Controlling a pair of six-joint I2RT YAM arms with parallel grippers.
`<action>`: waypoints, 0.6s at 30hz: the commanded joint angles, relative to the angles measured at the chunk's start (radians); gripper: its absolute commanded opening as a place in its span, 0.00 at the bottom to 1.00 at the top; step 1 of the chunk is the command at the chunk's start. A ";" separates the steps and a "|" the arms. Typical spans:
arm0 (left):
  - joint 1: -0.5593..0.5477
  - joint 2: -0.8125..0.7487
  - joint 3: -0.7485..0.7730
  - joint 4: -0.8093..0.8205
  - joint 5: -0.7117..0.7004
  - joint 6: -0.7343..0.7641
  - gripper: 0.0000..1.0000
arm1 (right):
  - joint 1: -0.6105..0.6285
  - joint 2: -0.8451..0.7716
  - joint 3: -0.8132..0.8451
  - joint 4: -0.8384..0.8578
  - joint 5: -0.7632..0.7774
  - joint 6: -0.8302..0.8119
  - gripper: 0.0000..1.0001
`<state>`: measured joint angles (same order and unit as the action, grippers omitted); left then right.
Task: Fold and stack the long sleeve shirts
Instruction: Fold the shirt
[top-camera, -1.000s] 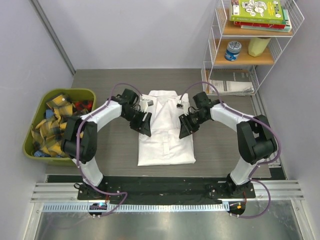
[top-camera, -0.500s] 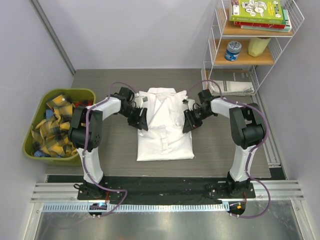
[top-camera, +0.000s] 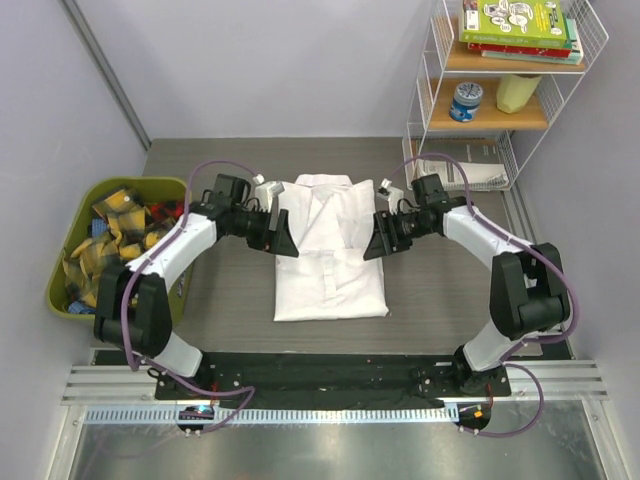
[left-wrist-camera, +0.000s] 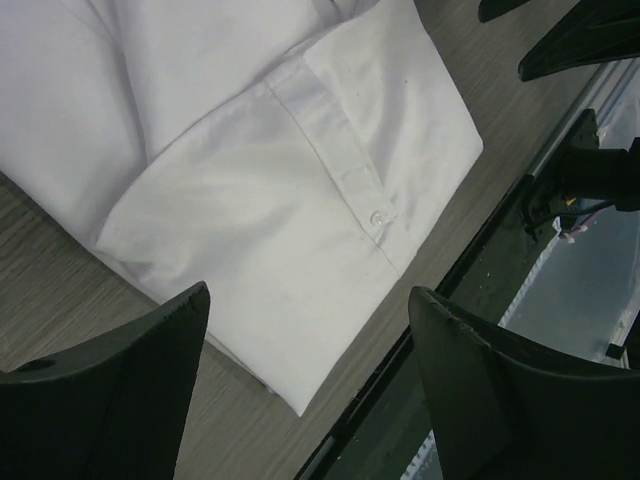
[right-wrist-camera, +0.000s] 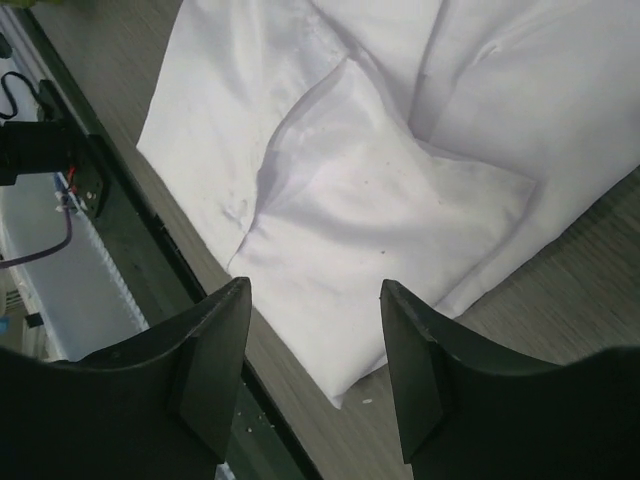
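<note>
The white shirt's folded-up hem ripples by the button strip; my right gripper will pull the hem's corner (right-wrist-camera: 518, 195) taut toward the collar.
A white long sleeve shirt (top-camera: 330, 260) lies folded into a rectangle in the middle of the table, collar at the far end. My left gripper (top-camera: 281, 235) hovers at its left edge, open, with nothing between the fingers. My right gripper (top-camera: 378, 237) hovers at its right edge, also open and empty. Looking through the left wrist camera, the shirt's hem with its button placket (left-wrist-camera: 340, 160) lies folded over the shirt body (left-wrist-camera: 100, 80) beyond my open left gripper (left-wrist-camera: 310, 305). The right wrist view has a corner of the folded-up hem (right-wrist-camera: 380, 220) lying on the shirt ahead of my open right gripper (right-wrist-camera: 315, 300).
A green bin (top-camera: 68, 290) of yellow plaid cloths (top-camera: 100, 245) stands at the table's left edge. A white wire shelf (top-camera: 505, 95) with books, a can and papers stands at the back right. The black mounting rail (top-camera: 330, 385) runs along the near edge.
Both grippers have let go of the shirt and opened wider. They have drawn apart to the shirt's left and right edges and shifted toward the far end.
</note>
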<state>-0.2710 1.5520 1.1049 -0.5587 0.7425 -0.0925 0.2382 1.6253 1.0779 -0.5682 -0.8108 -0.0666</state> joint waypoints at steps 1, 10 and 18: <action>0.001 0.047 0.002 0.033 -0.113 0.017 0.75 | 0.003 0.046 0.034 0.068 0.163 -0.004 0.60; 0.001 0.218 0.122 -0.043 -0.233 0.088 0.64 | 0.003 0.189 0.142 0.068 0.251 -0.050 0.61; 0.001 0.290 0.142 -0.029 -0.229 0.088 0.61 | 0.003 0.231 0.163 0.091 0.188 -0.018 0.52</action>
<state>-0.2729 1.8259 1.2079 -0.5919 0.5156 -0.0196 0.2401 1.8557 1.1961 -0.5129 -0.5869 -0.0982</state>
